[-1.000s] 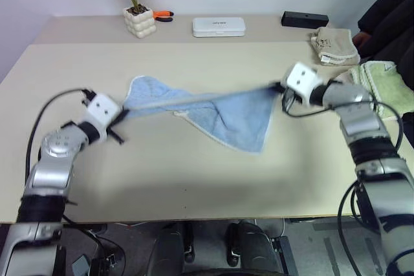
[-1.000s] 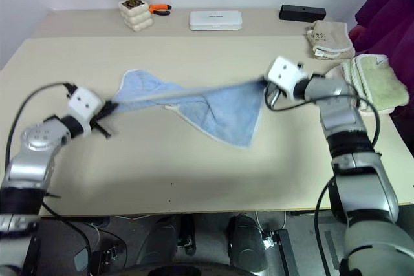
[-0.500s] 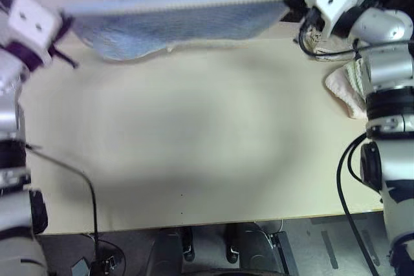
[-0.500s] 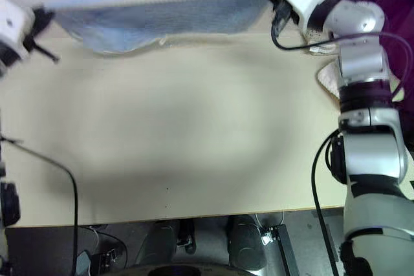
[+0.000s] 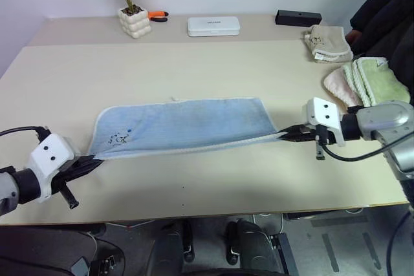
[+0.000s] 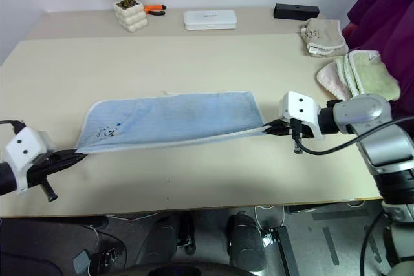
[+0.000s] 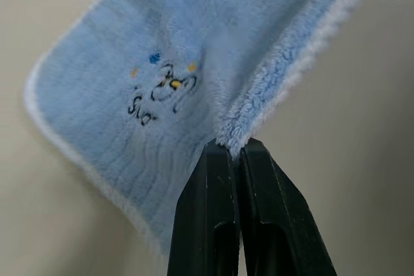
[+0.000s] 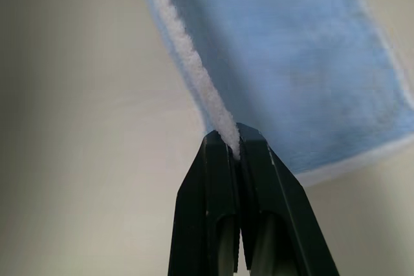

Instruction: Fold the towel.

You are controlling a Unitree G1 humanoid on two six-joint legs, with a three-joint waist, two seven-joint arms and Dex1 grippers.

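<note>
My right gripper should bring the towel's near corner forward over the towel and let go of it on the towel's far corner (image 5: 262,101) (image 8: 407,118).
The towel (image 5: 184,124) is light blue with a pale trim and is stretched across the middle of the table, its far part lying down and its near edge held up, a small dark embroidered mark (image 5: 119,138) near its left end. My left gripper (image 5: 87,163) is shut on the towel's near left corner (image 7: 233,135), low over the front left of the table. My right gripper (image 5: 291,135) is shut on the near right corner (image 8: 223,124), level with the towel's front edge. That front edge runs taut between the two grippers.
A potted plant (image 5: 132,4), orange pliers (image 5: 157,15), a white case (image 5: 213,26) and a black box (image 5: 298,17) line the far edge. A beige folded cloth (image 5: 328,42) and pink and green folded towels (image 5: 363,79) lie at the right. A person in dark clothing (image 5: 385,11) is at the far right.
Both grippers swung the towel up and away, then pulled it back and down toward me. It went from a bunched, hanging shape to spread out, with its near edge still held above the table.
</note>
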